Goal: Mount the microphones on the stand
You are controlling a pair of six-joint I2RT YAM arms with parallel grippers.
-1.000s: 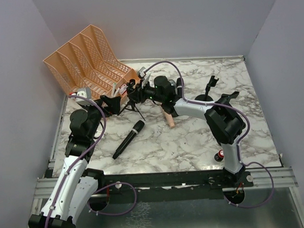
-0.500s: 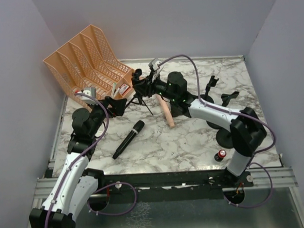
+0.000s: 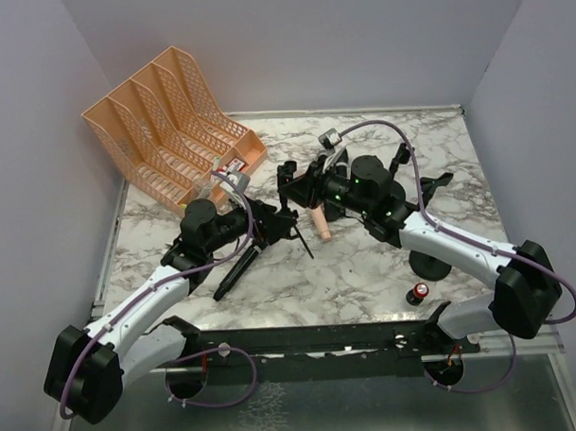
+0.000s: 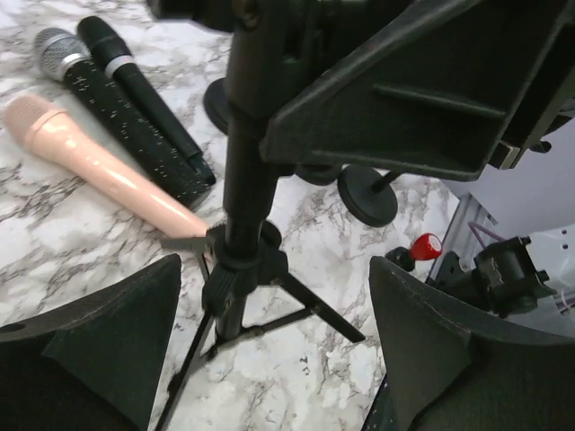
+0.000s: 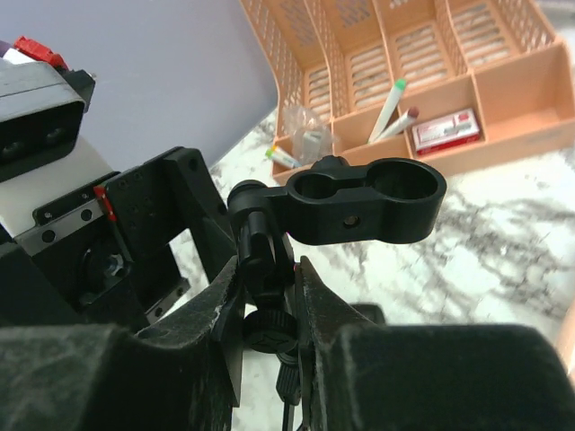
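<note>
The pole stands loose between my left gripper's open fingers, so my left gripper will close on the pole before my right gripper opens and retakes the neck (image 5: 267, 260).
The black tripod stand (image 3: 289, 198) is held in the air over mid-table, its double clip head (image 5: 368, 202) on top. My right gripper (image 5: 269, 278) is shut on the stand's neck just under that clip. My left gripper (image 4: 269, 359) is open, its fingers (image 4: 99, 350) wide on either side of the stand's lower pole (image 4: 243, 180) and not touching it. The peach-pink microphone (image 4: 99, 166), the silver-headed black one (image 4: 117, 117) and an all-black one (image 4: 135, 90) lie side by side behind the stand. Another black microphone (image 3: 235, 271) lies partly under my left arm.
An orange mesh file tray (image 3: 171, 116) holding pens and a small box sits at the back left. Round-based black holders (image 3: 430, 263) stand at the right, with a red-topped battery (image 3: 418, 293) near the front edge. Grey walls enclose the table.
My right gripper has carried the stand from beside the tray toward the table's middle. My left arm has swung right and low to the stand's legs, and its jaws have narrowed slightly.
</note>
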